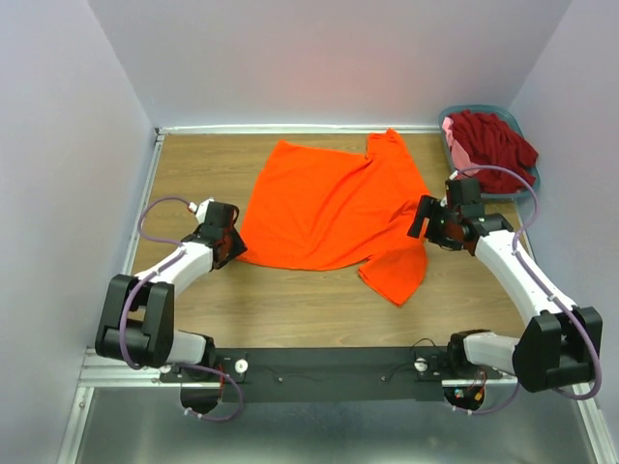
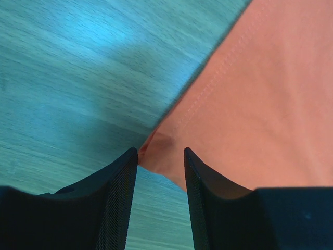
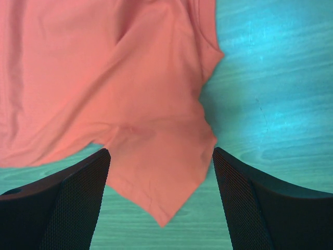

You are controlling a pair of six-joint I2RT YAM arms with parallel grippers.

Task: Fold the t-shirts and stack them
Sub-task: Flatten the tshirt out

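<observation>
Next, my right gripper moves to the near sleeve's pointed end (image 1: 399, 296) (image 3: 164, 212) on the orange t-shirt, toward the black rail, and closes there.
A bright orange t-shirt (image 1: 329, 208) lies spread, partly rumpled, on the wooden table (image 1: 290, 309). My left gripper (image 1: 232, 244) is open at the shirt's left hem corner. In the left wrist view the corner of the shirt (image 2: 260, 104) lies just between the tips of the gripper (image 2: 160, 156), with bare table between the fingers. My right gripper (image 1: 424, 220) is wide open over the shirt's right side. In the right wrist view a pointed sleeve of the shirt (image 3: 104, 78) lies under the gripper (image 3: 161, 156). A dark red shirt (image 1: 493, 140) and a pink one (image 1: 456, 147) lie bunched in the basket.
The grey-blue plastic basket (image 1: 533, 180) stands at the back right corner, close behind my right arm. White walls close the table on the left, back and right. A black rail (image 1: 329, 362) with the arm bases runs along the near edge.
</observation>
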